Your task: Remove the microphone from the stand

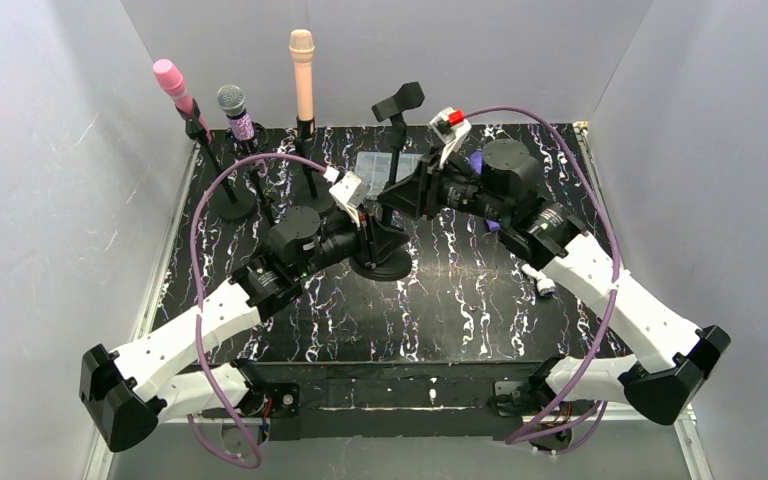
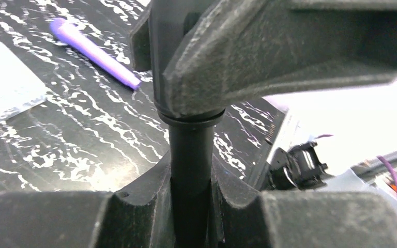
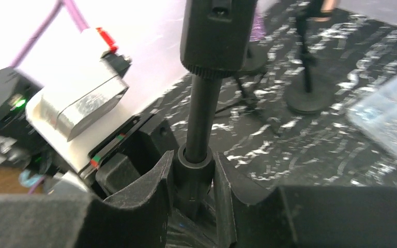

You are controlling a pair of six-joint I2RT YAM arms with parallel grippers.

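Next, my right gripper opens and takes the stand just under its clip [image 1: 398, 122], as it is clamping the collar with the upper pole still long above it.
A black stand [image 1: 397, 150] rises mid-table from a round base [image 1: 384, 267]; its top clip [image 1: 399, 100] holds nothing. My left gripper [image 1: 368, 236] is shut low on the stand's pole [image 2: 190, 155], pole between the fingers [image 2: 134, 212]. My right gripper [image 1: 398, 195] is shut on the same pole higher up, jaws clamped on its collar [image 3: 194, 165]. At the back left a pink microphone [image 1: 170, 78], a grey-headed one [image 1: 232, 103] and a peach one [image 1: 302, 70] stand in stands. A purple tapered microphone body [image 2: 90, 49] lies on the table behind the right arm.
A clear plastic box [image 1: 385, 165] lies behind the middle stand. A small white piece [image 1: 541, 286] lies by the right forearm. Grey walls close the table on three sides. Purple cables arc over both arms.
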